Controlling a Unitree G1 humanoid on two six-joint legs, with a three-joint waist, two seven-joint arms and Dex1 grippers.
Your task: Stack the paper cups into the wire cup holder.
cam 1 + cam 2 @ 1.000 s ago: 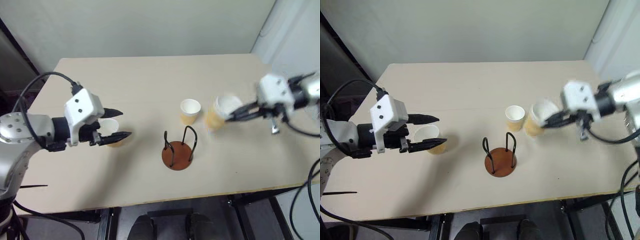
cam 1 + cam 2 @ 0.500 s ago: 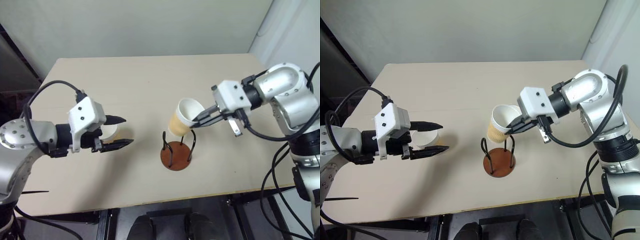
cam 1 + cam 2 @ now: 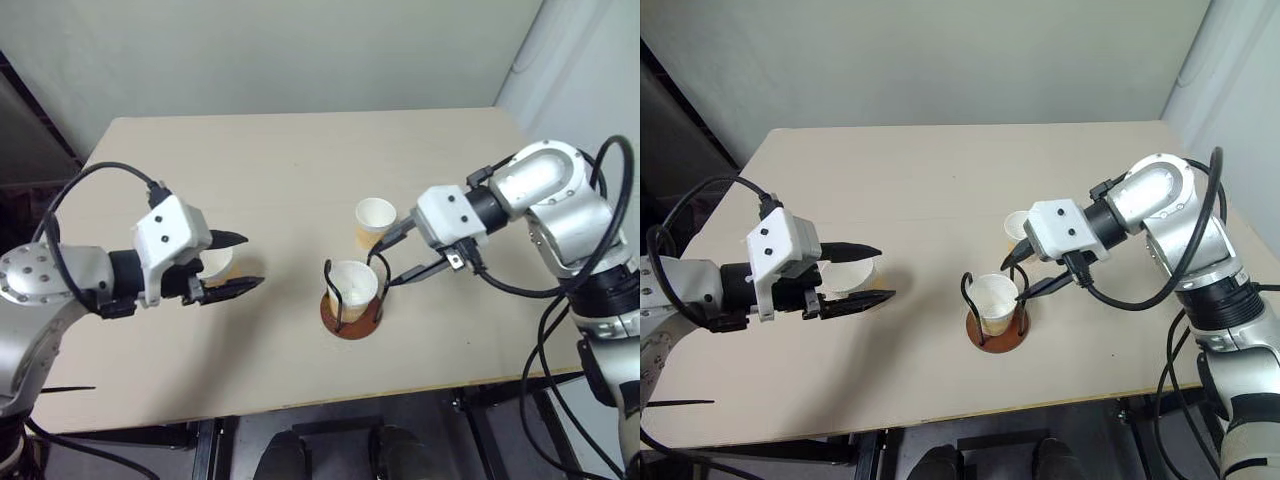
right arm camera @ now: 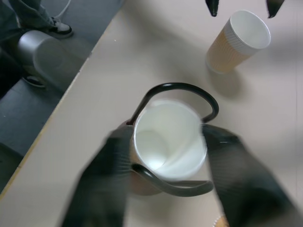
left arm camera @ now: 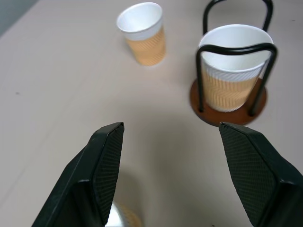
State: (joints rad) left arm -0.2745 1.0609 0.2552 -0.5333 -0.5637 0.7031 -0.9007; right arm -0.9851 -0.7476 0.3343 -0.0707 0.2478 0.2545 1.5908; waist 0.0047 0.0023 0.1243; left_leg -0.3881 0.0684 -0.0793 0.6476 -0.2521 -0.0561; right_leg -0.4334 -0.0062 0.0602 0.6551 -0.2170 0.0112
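The paper cup stands below my left gripper's open fingers, and next that gripper should close on the near side of the cup's rim [image 3: 208, 277].
One paper cup [image 3: 352, 286] stands upright inside the wire cup holder [image 3: 350, 322], between its black loops. My right gripper [image 3: 388, 262] is open just to the right of that cup's rim, one finger on each side of it, and its fingers [image 4: 102, 189] are blurred in the right wrist view. A second paper cup [image 3: 375, 220] stands on the table behind the holder. The third paper cup [image 3: 214, 263] stands at the left, with my open left gripper [image 3: 237, 262] hovering over it. The holder with its cup [image 5: 234, 71] also lies ahead of the left fingers [image 5: 106, 165].
The pale wooden table [image 3: 250, 160] has bare room at the back and along the front. Its near edge runs just below the holder, and its right edge lies under my right arm. Black cables hang off both arms.
My right gripper carried a cup leftward and down over the holder, then opened; the cup now sits inside the wire loops. The left gripper has stayed open above its cup.
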